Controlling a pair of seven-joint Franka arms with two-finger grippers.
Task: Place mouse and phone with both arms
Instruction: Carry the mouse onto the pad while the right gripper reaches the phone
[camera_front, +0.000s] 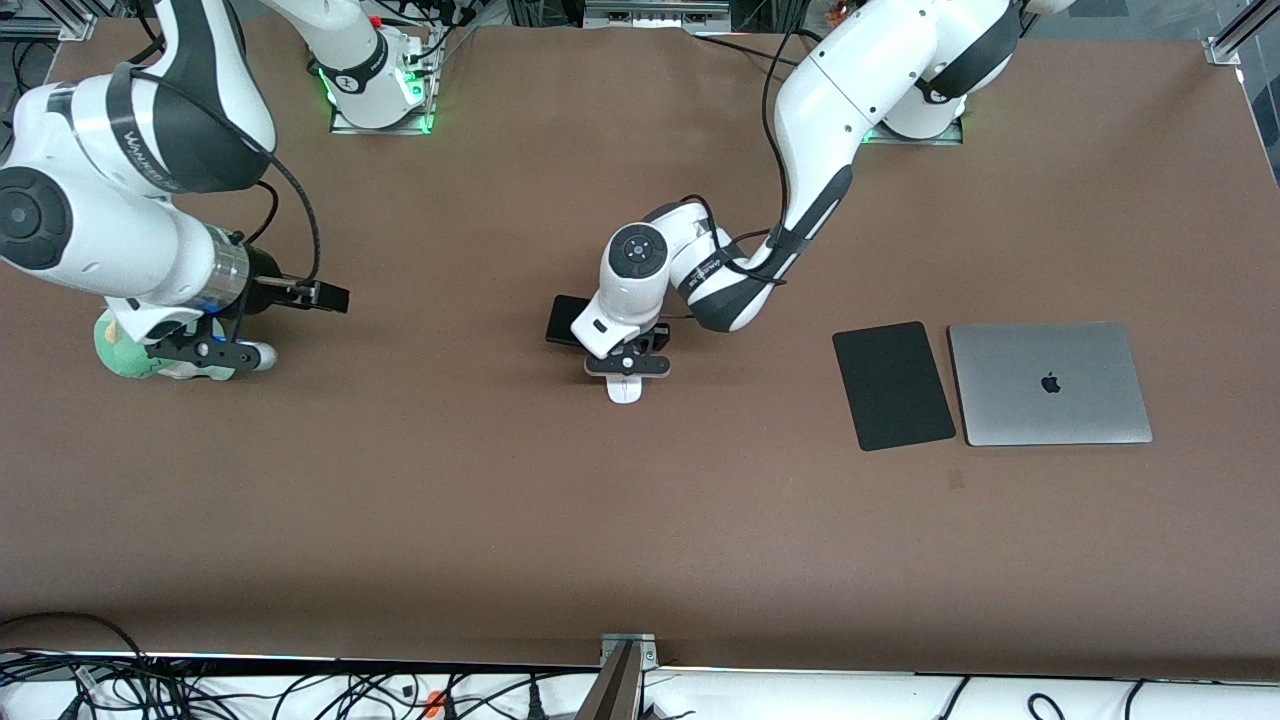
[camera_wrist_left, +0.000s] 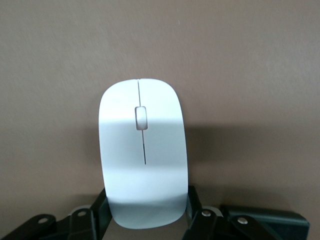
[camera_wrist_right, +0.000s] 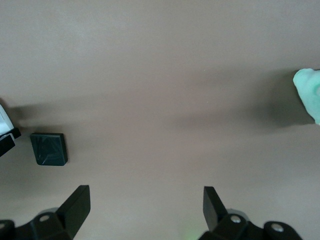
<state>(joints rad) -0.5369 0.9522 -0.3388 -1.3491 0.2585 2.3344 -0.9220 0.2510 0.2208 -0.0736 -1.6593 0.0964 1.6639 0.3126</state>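
Note:
The robot's left gripper should release the white mouse close to the middle of the black mouse pad (camera_front: 901, 406), next to the silver laptop. The mouse now lies on the brown table.
The white mouse (camera_front: 625, 390) lies on the brown table near its middle. My left gripper (camera_front: 627, 368) is down over its rear end. In the left wrist view the mouse (camera_wrist_left: 142, 152) fills the middle, and both black fingers (camera_wrist_left: 99, 206) press against its sides, shut on it. The black phone (camera_front: 564, 320) lies flat beside the mouse, farther from the front camera, partly hidden by the left wrist. It also shows in the right wrist view (camera_wrist_right: 48, 148). My right gripper (camera_front: 215, 352) is open and empty (camera_wrist_right: 145, 205) above bare table at the right arm's end.
A flat black mouse pad (camera_front: 893, 385) and a closed silver laptop (camera_front: 1048, 383) lie side by side toward the left arm's end. A pale green soft toy (camera_front: 125, 350) sits under the right arm's wrist and shows in the right wrist view (camera_wrist_right: 307, 92).

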